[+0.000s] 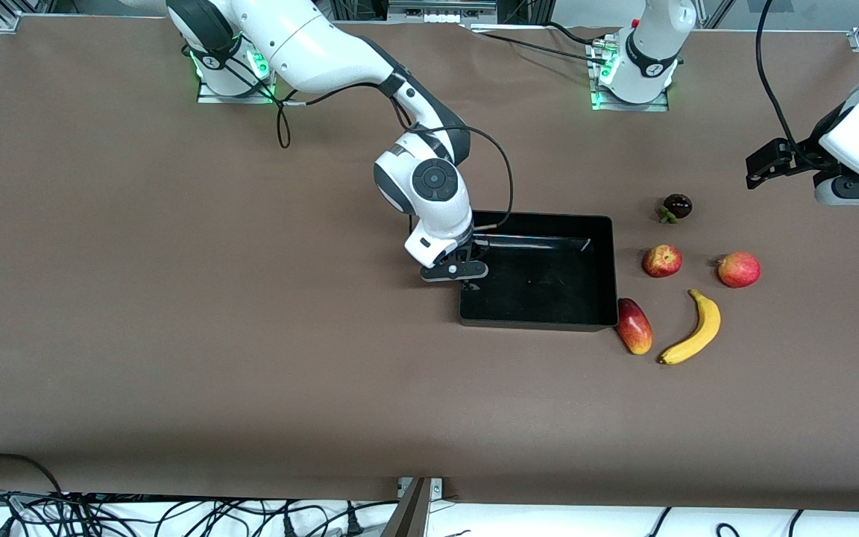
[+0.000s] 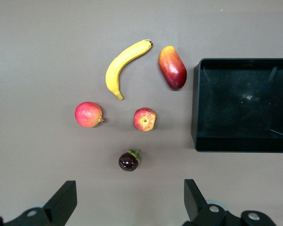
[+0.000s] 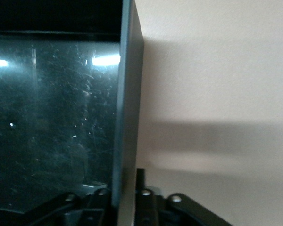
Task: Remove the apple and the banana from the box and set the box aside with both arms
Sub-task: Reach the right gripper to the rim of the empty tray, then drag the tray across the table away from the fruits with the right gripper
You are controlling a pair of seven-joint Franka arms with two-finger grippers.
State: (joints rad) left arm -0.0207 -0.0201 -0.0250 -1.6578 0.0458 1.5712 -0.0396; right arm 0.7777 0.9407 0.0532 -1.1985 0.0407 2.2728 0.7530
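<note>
My right gripper is going to let go of the black box on the bare table cover straight out from its arm's base (image 1: 239,280).
The black box (image 1: 538,322) lies mid-table. My right gripper (image 1: 468,274) straddles its wall at the right arm's end, one finger inside and one outside, shut on the wall (image 3: 128,103). Beside the box toward the left arm's end lie a red-yellow mango (image 1: 634,326), a yellow banana (image 1: 700,329), a red-yellow apple (image 1: 661,261), a round red fruit (image 1: 739,269) and a dark fruit (image 1: 677,206). My left gripper (image 1: 761,165) hangs open and empty in the air near the dark fruit (image 2: 129,160). The left wrist view shows the banana (image 2: 125,66), mango (image 2: 172,67), apple (image 2: 145,119) and box (image 2: 196,108).
Brown table cover all round. The arm bases (image 1: 627,71) stand along the table edge farthest from the front camera. Cables lie off the table edge nearest that camera (image 1: 176,514).
</note>
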